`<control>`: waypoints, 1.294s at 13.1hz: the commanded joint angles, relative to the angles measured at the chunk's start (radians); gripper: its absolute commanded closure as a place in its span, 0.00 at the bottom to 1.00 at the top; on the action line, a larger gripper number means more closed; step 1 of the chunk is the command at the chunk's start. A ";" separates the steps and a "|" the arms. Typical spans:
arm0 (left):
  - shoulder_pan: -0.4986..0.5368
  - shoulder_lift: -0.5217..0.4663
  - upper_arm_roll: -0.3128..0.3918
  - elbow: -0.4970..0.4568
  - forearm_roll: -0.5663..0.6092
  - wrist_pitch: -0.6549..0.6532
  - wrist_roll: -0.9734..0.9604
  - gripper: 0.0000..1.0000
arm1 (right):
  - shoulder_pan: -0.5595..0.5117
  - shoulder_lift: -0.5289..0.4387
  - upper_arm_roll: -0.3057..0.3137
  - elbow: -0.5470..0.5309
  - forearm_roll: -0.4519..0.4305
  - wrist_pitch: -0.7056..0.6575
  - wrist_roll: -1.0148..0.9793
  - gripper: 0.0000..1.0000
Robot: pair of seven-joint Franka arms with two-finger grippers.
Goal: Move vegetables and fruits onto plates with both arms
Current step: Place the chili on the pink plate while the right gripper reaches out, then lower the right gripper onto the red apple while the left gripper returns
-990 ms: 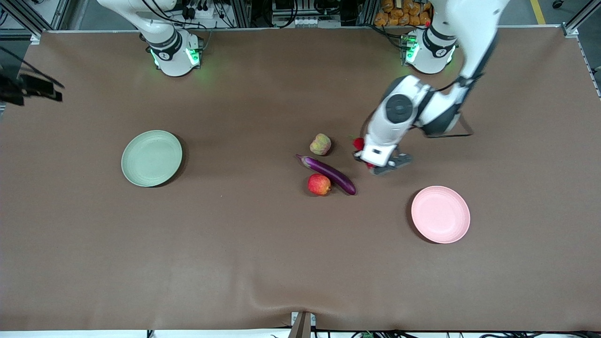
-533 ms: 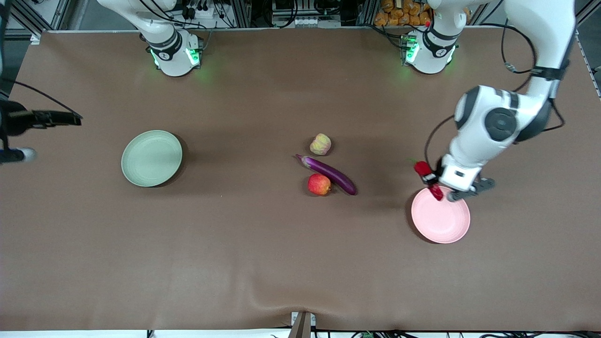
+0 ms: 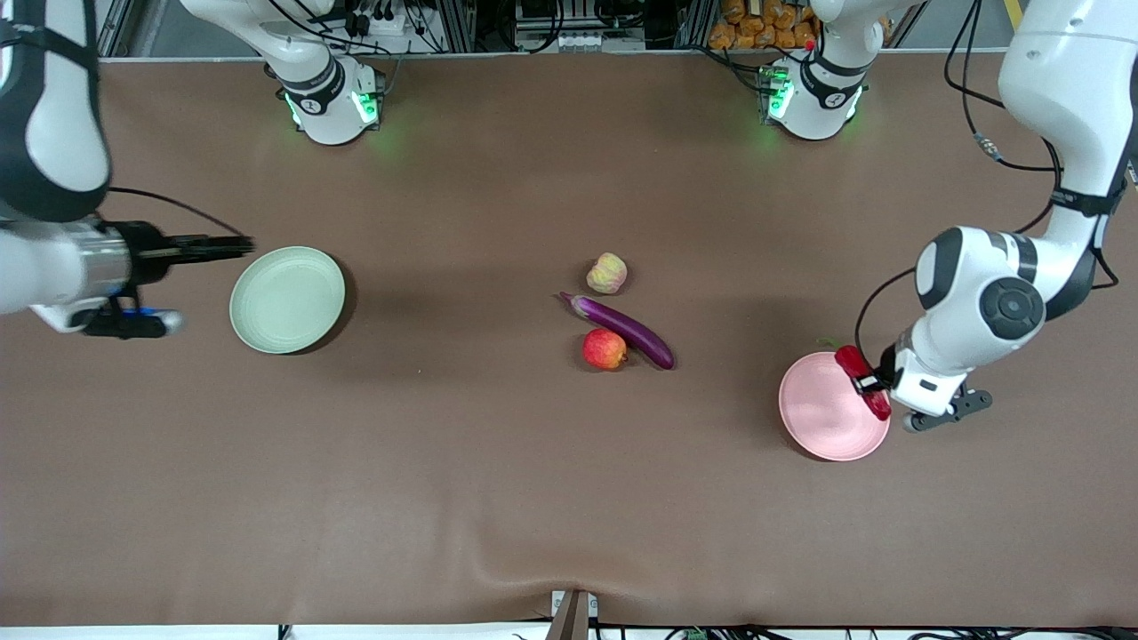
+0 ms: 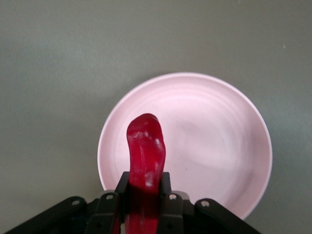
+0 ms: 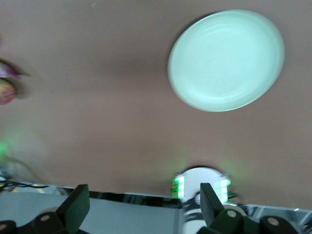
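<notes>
Next, my left gripper lets go of the red chili pepper on the pink plate (image 3: 859, 395) (image 4: 146, 157), toward the plate's rim nearest the left arm.
My left gripper (image 3: 867, 384) is shut on the red chili pepper (image 3: 849, 360), which hangs over the rim of the pink plate (image 3: 822, 413) at the left arm's end of the table. In the left wrist view the chili pepper (image 4: 145, 144) sticks out from between the fingers (image 4: 166, 195) above the pink plate (image 4: 219, 141). My right gripper (image 3: 209, 247) is open and empty in the air beside the green plate (image 3: 286, 300), which also shows in the right wrist view (image 5: 226, 61). The purple eggplant (image 3: 622, 327), the apple (image 3: 605, 348) and the pale yellow-green fruit (image 3: 607, 273) lie together mid-table.
A brown cloth (image 3: 444, 462) covers the whole table. The two arm bases (image 3: 333, 102) (image 3: 813, 93) stand along the edge farthest from the front camera. A small bracket (image 3: 572, 615) sits at the nearest edge.
The left arm has carried the chili pepper from beside the eggplant to over the pink plate. The right arm has swung in toward the green plate.
</notes>
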 commanded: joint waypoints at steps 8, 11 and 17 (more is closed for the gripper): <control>-0.003 0.090 -0.008 0.069 0.063 -0.014 0.000 0.81 | 0.447 0.081 -0.005 -0.129 0.258 0.519 0.893 0.00; -0.001 0.094 -0.008 0.070 0.063 -0.012 -0.002 0.13 | 0.522 0.179 -0.005 -0.118 0.263 0.807 1.060 0.00; -0.017 0.027 -0.026 0.044 0.060 -0.053 -0.061 0.00 | 0.663 0.373 -0.006 -0.045 0.254 1.120 1.262 0.00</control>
